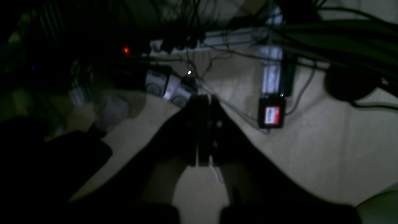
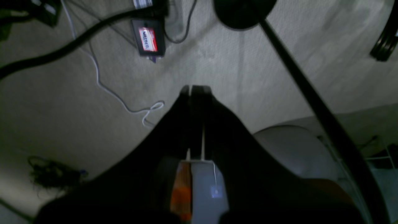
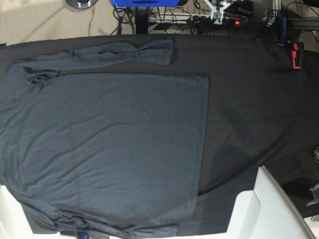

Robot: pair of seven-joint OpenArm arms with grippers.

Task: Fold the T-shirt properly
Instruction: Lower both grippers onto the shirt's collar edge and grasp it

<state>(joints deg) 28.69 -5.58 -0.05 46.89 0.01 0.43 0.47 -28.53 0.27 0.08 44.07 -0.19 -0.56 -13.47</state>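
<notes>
My left gripper needs to close on the cuff (image 3: 163,52) of the T-shirt's long sleeve that lies stretched along the near edge of the table.
The T-shirt (image 3: 109,149) lies spread flat on the black table cloth (image 3: 249,99) and fills the left two thirds of the base view. One long sleeve (image 3: 114,52) stretches along the near edge, and the straight hem (image 3: 203,134) faces right in that view. Neither gripper touches the shirt. In the left wrist view my left gripper (image 1: 203,98) is shut and empty, off the table, pointing at the carpet. The right wrist view shows my right gripper (image 2: 196,88) also shut and empty above the floor. The white housings (image 3: 269,204) sit at the far edge.
A red clamp (image 3: 297,55) grips the table's near edge, at the right of the base view. On the carpet lie a black box with a red label (image 2: 147,39), a white cable (image 2: 124,105) and a power strip (image 1: 174,88). A black stand base (image 2: 244,12) sits beyond the right gripper.
</notes>
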